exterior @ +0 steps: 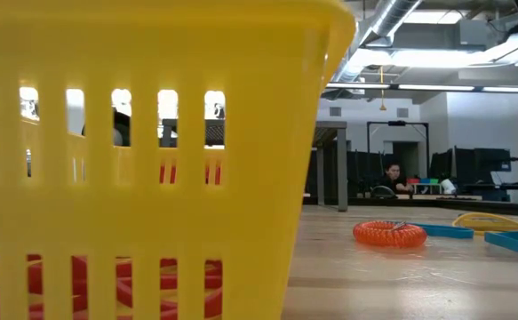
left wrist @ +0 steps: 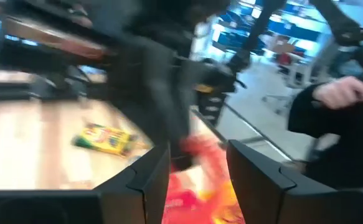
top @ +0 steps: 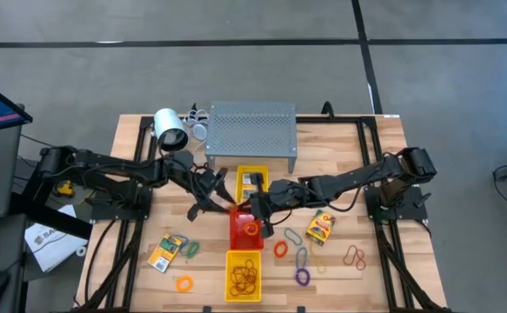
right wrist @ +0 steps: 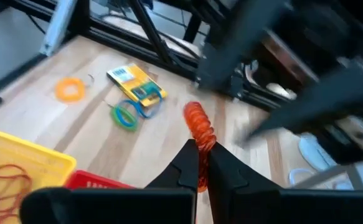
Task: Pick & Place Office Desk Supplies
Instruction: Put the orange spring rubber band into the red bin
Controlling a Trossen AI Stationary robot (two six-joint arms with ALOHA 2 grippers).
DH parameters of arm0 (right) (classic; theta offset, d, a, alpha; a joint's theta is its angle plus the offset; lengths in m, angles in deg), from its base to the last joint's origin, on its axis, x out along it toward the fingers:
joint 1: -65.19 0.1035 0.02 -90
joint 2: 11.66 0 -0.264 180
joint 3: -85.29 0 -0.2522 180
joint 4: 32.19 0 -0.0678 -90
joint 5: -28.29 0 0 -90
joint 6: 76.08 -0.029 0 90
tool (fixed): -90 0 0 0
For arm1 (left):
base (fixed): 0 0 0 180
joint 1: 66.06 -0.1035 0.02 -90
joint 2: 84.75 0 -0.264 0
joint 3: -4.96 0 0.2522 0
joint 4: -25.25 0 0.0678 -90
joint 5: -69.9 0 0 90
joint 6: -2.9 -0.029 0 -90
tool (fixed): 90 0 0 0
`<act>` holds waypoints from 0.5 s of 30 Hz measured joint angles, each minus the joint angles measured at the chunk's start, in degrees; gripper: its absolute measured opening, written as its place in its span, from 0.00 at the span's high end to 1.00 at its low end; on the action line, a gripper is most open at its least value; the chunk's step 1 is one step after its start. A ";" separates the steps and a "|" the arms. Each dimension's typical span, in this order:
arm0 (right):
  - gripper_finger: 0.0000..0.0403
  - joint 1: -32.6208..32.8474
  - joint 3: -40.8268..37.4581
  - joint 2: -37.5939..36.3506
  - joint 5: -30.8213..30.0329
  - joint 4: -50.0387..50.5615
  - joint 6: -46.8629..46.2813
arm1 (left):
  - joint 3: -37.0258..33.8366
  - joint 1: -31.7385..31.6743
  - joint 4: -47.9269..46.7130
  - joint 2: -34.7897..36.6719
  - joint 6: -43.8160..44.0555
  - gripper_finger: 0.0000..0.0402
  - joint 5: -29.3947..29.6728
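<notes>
I should let go of the orange coiled loop with my right gripper in the red tray [top: 241,228], next to the orange band lying inside.
My right gripper [right wrist: 201,149] is shut on an orange coiled loop [right wrist: 197,121]. In the high view this gripper [top: 257,213] hovers over the red tray [top: 246,233]. My left gripper [left wrist: 197,158] is open, its fingers apart and nothing between them. It stands just left of the right gripper [top: 208,202]. Lying flat on the table are a card packet [right wrist: 136,84], a green-and-blue loop [right wrist: 126,115] and an orange ring [right wrist: 70,89]. A second packet [top: 320,228] and several coloured loops [top: 301,261] lie right of the trays. My right gripper pinches the orange coiled loop by its near end [right wrist: 201,142] between its two fingers. It comes slanting down from the table's right side. The rest of the coil sticks out past the fingertips, clear of the table.
A yellow tray [top: 243,276] holding red bands stands near the front edge, and another yellow tray [top: 253,181] stands behind the red one. A grey perforated box [top: 251,130] and a white cylinder [top: 170,129] stand at the back. A person's hand [left wrist: 343,93] shows beyond the table.
</notes>
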 joint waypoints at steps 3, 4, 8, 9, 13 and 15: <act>0.99 0.64 -0.01 -1.23 0.22 1.68 0.00 | -0.06 -1.37 -1.63 1.18 -0.44 0.60 -0.07; 0.99 0.90 -0.02 -1.59 0.22 1.86 -0.01 | 0.01 -1.85 -1.42 1.59 -0.54 0.60 -0.15; 0.99 1.91 0.04 -3.26 0.19 3.19 -0.75 | 0.04 -3.63 -5.07 4.65 -1.32 0.60 -0.50; 0.99 2.07 0.04 -3.58 0.17 3.69 -1.07 | 0.04 -3.81 -6.82 5.58 -1.80 0.60 -0.50; 0.99 2.86 0.04 -3.67 0.20 5.21 -2.55 | 0.04 -3.76 -11.73 8.36 -3.37 0.60 -0.59; 0.99 3.07 0.04 -3.31 0.29 5.93 -3.87 | 0.02 -3.76 -14.46 9.70 -3.53 0.60 -0.66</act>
